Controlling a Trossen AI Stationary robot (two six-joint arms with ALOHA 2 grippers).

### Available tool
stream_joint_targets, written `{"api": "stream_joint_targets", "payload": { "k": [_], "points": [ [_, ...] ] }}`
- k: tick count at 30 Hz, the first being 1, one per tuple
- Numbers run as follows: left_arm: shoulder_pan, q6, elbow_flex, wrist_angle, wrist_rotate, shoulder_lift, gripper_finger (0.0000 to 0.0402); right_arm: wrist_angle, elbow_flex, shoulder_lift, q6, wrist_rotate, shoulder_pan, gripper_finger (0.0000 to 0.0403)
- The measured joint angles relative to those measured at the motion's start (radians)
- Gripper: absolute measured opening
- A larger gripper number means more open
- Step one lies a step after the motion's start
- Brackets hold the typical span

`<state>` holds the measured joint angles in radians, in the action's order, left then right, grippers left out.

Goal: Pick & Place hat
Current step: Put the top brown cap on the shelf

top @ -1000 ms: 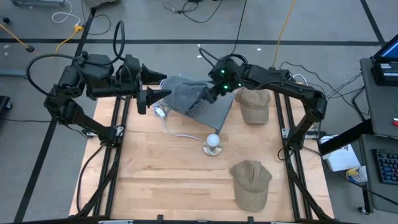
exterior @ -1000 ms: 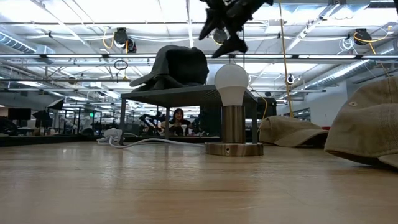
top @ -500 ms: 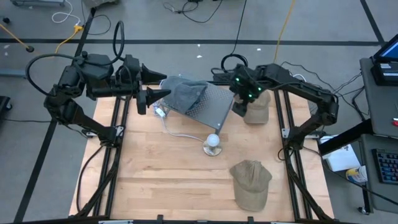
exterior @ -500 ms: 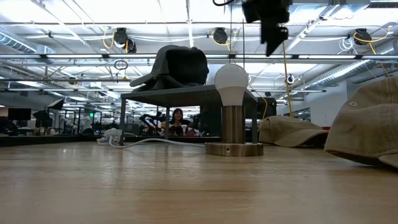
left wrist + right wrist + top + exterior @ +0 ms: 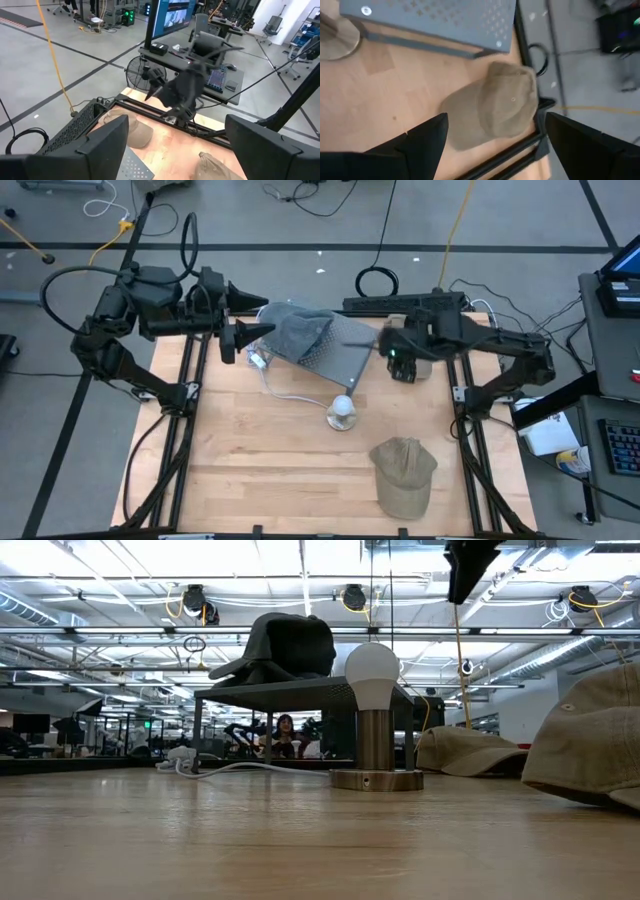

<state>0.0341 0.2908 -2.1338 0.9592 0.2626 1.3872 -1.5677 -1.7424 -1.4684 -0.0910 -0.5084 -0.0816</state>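
Note:
I will move my right gripper to the brim (image 5: 420,369) (image 5: 461,125) of the far tan hat beside the metal stand next, and close it there.
A dark grey hat (image 5: 300,330) rests crown up on a perforated grey metal stand (image 5: 345,358); the low view shows the hat (image 5: 285,645) on the stand's top. One tan hat (image 5: 415,340) lies on the table at the far right, a second tan hat (image 5: 403,475) lies near the near edge. My right gripper (image 5: 400,365) hangs open above the far tan hat (image 5: 495,107), pointing down, touching nothing. My left gripper (image 5: 262,317) is open and waits at the stand's left, well above the grey hat.
A bulb lamp (image 5: 342,412) on a round metal base stands mid-table in front of the stand, with a white cable (image 5: 285,392) running to it. Black rails (image 5: 185,430) border the wooden table on both sides. Bare wood lies at the near left.
My right gripper has swung from above the grey hat on the stand toward the table's right edge and now hangs over the far tan hat. The grey hat stays on the stand.

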Motion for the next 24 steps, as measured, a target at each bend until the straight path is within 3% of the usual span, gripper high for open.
{"api": "stream_joint_targets", "payload": {
  "k": [4, 13, 20, 24],
  "points": [
    [0.000, 0.000, 0.000, 0.000, 0.000, 0.000, 0.0339, -0.004, 0.117, 0.050, -0.054, -0.071, 0.085, 0.0329],
    [0.000, 0.003, 0.000, 0.000, 0.000, 0.000, 0.0340, 0.062, 0.536, 0.180, -0.285, -0.126, 0.267, 0.0329],
    [-0.001, 0.003, 0.000, 0.000, 0.000, 0.000, 0.0332, 0.242, 0.841, 0.196, -0.256, -0.145, 0.358, 0.0329],
    [-0.001, 0.004, 0.000, 0.000, 0.000, 0.000, 0.0331, 0.307, 0.905, 0.178, -0.210, -0.148, 0.352, 0.0329]
  ]
}}
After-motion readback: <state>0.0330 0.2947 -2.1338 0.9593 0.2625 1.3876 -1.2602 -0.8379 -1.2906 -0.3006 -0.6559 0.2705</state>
